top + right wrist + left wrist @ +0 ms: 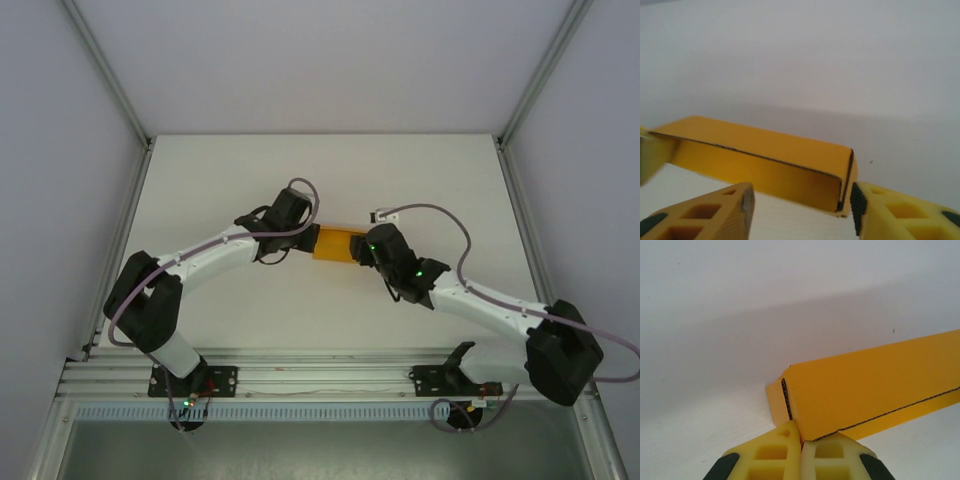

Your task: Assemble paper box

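Note:
The end flap of the paper box stands apart from the box's top panel beside the robot's shut left gripper, so the left gripper needs to open, back off and pinch the end flap's seam [786,399].
The paper box [334,245] is a low, bright orange card box lying on the white table between my two grippers. In the left wrist view my left gripper [801,439] is shut on the near corner edge of the paper box [865,390], where a side flap meets the top panel. My right gripper [802,202] is open at the other end. Its right pad [857,207] stands just beside the end wall of the paper box [765,145], and its left finger [720,212] is well apart from it. From above, the left gripper [308,240] and right gripper [360,247] flank the box.
The white table [330,170] is framed by aluminium posts and grey walls at left, right and back. A small white connector [383,214] with a grey cable lies just behind the right wrist. The arm bases sit on the rail at the near edge.

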You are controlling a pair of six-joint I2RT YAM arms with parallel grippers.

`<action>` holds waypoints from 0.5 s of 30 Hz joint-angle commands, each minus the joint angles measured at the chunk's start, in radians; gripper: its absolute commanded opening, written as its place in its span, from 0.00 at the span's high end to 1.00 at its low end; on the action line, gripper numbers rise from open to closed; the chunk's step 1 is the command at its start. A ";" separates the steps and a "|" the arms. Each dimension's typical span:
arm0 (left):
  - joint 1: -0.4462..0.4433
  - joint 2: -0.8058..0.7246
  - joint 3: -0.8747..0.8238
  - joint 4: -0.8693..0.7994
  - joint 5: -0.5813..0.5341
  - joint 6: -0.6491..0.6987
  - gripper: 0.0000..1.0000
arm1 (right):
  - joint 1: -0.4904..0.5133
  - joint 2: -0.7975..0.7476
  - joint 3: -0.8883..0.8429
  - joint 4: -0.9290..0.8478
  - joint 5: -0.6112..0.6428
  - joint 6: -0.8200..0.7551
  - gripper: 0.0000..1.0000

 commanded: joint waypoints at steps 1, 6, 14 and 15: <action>-0.026 0.054 0.006 -0.150 0.032 0.029 1.00 | -0.025 -0.037 0.014 -0.011 -0.024 0.027 0.41; -0.033 0.064 0.023 -0.168 0.025 0.033 1.00 | -0.087 -0.001 0.061 -0.035 -0.037 0.097 0.39; -0.036 0.069 0.033 -0.168 0.022 0.033 1.00 | -0.135 0.095 0.074 -0.111 -0.073 0.163 0.51; -0.037 0.070 0.033 -0.167 0.023 0.034 1.00 | -0.136 0.093 0.056 -0.103 -0.079 0.165 0.51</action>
